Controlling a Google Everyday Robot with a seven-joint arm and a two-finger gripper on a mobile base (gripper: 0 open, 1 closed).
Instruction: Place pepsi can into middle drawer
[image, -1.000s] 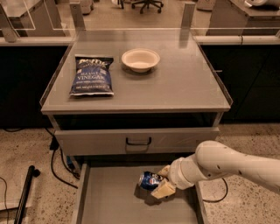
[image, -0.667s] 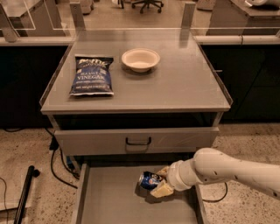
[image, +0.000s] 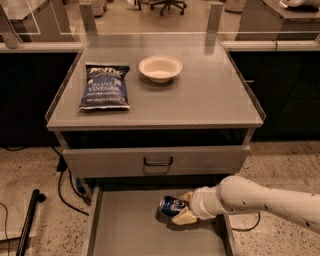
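Note:
Next, my gripper releases the pepsi can on the open middle drawer's bottom, near its centre (image: 176, 220), a little toward my arm's side.
The pepsi can (image: 170, 205) is a small dented blue can with a round logo. It lies on its side, low over the floor of the open middle drawer (image: 130, 230), a wide shallow grey drawer pulled out below the cabinet. My gripper (image: 182, 207) reaches in from the right on a white arm, and its cream fingers (image: 184, 217) are shut on the can's right end. I cannot tell if the can touches the floor.
On the cabinet top (image: 210, 95) lie a blue chip bag (image: 104, 86) and a white bowl (image: 160, 68). A shut drawer front with a dark loop handle (image: 158, 161) sits above the open drawer. Cables and a black pole (image: 27, 220) lie on the floor at left.
The arm has sunk lower over the drawer, but the can has hardly moved. The grip on the can is unchanged.

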